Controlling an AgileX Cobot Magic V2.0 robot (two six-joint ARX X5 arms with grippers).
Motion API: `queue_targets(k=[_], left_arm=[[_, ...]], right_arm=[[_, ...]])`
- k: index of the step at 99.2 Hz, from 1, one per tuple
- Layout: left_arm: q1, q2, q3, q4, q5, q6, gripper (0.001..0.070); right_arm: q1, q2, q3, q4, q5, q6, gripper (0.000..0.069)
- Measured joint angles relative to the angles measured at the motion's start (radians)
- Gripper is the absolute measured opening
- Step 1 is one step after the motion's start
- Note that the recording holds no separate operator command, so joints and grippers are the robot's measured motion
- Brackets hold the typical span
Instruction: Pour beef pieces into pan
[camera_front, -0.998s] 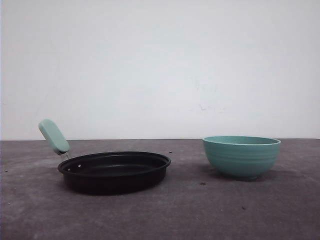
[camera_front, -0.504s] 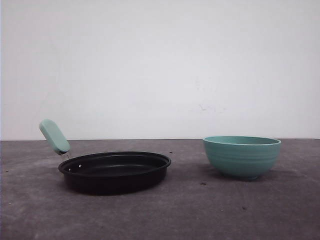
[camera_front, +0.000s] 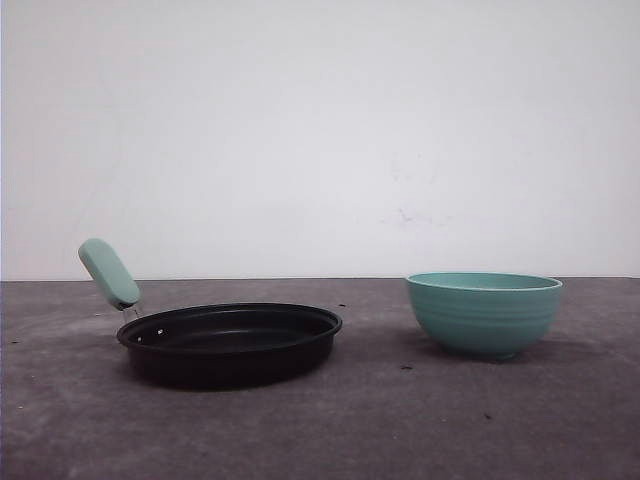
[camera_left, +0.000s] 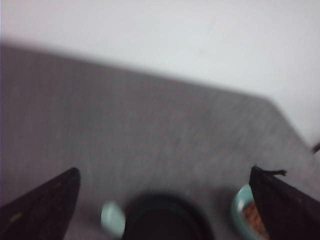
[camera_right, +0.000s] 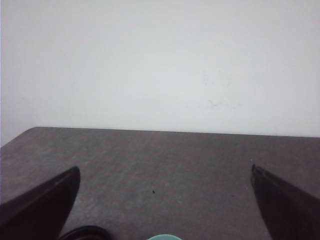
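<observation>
The rim of the teal bowl (camera_front: 556, 285), at the side farthest from the black pan, will be gripped by my right gripper.
The black pan (camera_front: 230, 340) sits on the table's left side, its mint-green handle (camera_front: 108, 272) angled up and to the left. A teal ribbed bowl (camera_front: 483, 312) stands to its right. In the blurred left wrist view, my left gripper (camera_left: 164, 170) is open high above the table, with the pan (camera_left: 165, 222) and the handle (camera_left: 113, 218) below it. The bowl (camera_left: 239, 212) there holds reddish-brown beef pieces (camera_left: 251, 218), partly hidden by one finger. My right gripper (camera_right: 165, 168) is open and holds nothing; the pan's edge (camera_right: 85, 233) and the bowl's rim (camera_right: 164, 237) lie under it.
The dark grey table (camera_front: 380, 420) runs back to a plain white wall (camera_front: 320, 130). A few small dark crumbs (camera_front: 405, 367) lie between pan and bowl. Bare table surrounds both vessels.
</observation>
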Motion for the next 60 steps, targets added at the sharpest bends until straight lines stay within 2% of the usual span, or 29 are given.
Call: queue_targets(k=[12,21,31,45,60], left_arm=[[-0.001,0.091,-0.234,0.173,0.079,-0.153,0.0666],[-0.001,0.167,-0.312,0.283,0.107,-0.236,0.0666],[-0.001,0.285,-0.308,0.393,0.121,-0.267,0.0666],[-0.002,0.455,-0.304,0.531,0.174,-0.285,0.0666],[-0.002,0.602,-0.304,0.644,0.182,-0.312,0.0666]], right_arm=[[0.000,0.000,0.000,-0.034,0.000,0.000,0.0682],[0.000,0.000,0.000,-0.064,0.000,0.000,0.0682],[0.000,0.000,0.000,-0.082,0.000,0.000,0.0682],[0.000,-0.002,0.000,-0.104,0.000,0.000,0.0682],[0.000,-0.007,0.000,-0.139,0.000,0.000,0.0682]])
